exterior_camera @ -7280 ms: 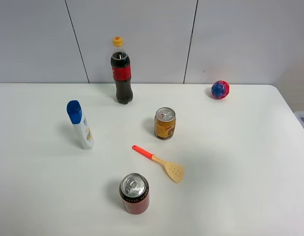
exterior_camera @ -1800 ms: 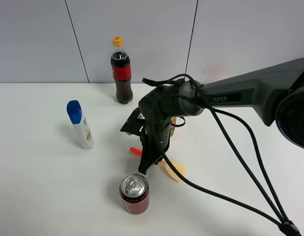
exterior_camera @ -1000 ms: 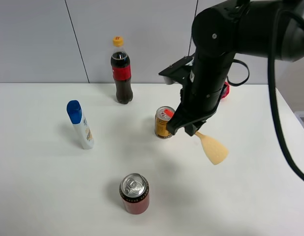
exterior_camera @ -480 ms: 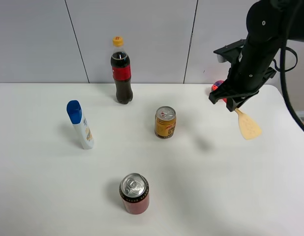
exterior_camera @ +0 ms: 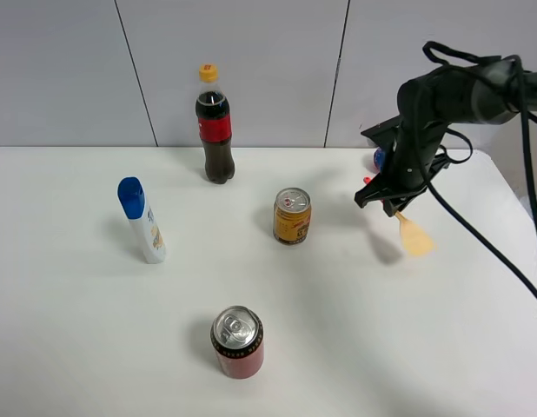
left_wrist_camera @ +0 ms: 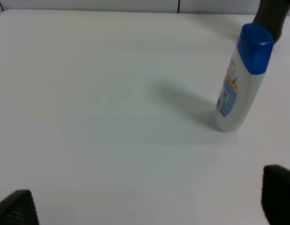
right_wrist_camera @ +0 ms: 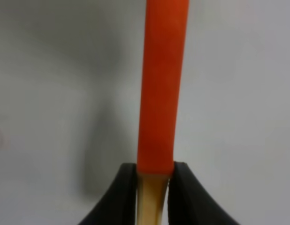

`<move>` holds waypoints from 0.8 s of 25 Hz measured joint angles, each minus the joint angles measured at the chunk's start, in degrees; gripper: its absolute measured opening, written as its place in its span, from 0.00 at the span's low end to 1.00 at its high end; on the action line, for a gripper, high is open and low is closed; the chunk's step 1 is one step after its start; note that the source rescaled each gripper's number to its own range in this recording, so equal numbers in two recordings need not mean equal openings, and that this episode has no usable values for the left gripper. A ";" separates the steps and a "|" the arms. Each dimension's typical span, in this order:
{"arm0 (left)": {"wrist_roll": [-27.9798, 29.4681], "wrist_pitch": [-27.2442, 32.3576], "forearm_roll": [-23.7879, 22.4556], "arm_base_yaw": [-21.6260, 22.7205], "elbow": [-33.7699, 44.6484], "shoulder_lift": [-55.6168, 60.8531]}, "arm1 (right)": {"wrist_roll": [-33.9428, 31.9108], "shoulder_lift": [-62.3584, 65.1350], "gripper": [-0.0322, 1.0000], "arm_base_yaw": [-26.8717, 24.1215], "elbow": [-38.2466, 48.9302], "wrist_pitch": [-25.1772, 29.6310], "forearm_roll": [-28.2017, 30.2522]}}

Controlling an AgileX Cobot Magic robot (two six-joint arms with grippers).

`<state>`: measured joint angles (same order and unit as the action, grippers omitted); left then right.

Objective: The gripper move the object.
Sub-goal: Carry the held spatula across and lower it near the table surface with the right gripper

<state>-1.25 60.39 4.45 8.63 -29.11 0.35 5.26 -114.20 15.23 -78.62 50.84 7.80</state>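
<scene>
I should use my right gripper to let go of the toy spatula on the table [exterior_camera: 373, 228] beside the gold can, before the red-and-blue ball. The spatula is now near the table's back.
My right gripper [exterior_camera: 383, 196] is shut on the toy spatula near the back right of the table. The pale yellow-tan blade [exterior_camera: 414, 236] sticks out below it, low over the table with a shadow beside it. In the right wrist view the black gripper [right_wrist_camera: 153, 187] pinches the spatula where the orange-red handle [right_wrist_camera: 161, 84] meets the tan neck. My left gripper [left_wrist_camera: 145, 204] shows only in the left wrist view, with its fingertips [left_wrist_camera: 278, 192] far apart and empty.
A cola bottle [exterior_camera: 214, 126] stands at the back, a gold can [exterior_camera: 291, 217] mid-table, a red can [exterior_camera: 237, 341] at the front, and a white bottle with a blue cap [exterior_camera: 142, 221] on the left, also in the left wrist view [left_wrist_camera: 239, 79]. A red-and-blue ball [exterior_camera: 378, 158] is mostly hidden behind my right arm.
My right gripper took the spatula off the table in front of the gold can and carried it to the back right. In the last half second it came lower and slightly left.
</scene>
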 joint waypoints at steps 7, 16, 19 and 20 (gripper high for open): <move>0.00 0.00 0.00 0.00 0.00 0.00 | 0.01 -3.79 0.03 0.00 0.00 -7.23 -1.28; 0.00 0.00 0.00 0.00 0.00 0.00 | 0.06 -7.60 0.03 0.00 0.00 -11.09 -2.03; 0.00 0.00 0.00 0.00 0.00 0.00 | 0.06 -8.35 0.03 0.00 0.00 -11.21 -2.05; 0.00 0.00 0.00 0.00 0.00 0.00 | 0.06 -8.47 0.03 0.00 0.00 -11.34 -2.05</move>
<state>-1.25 60.39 4.45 8.63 -29.11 0.35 5.33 -122.67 15.23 -78.62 39.49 5.75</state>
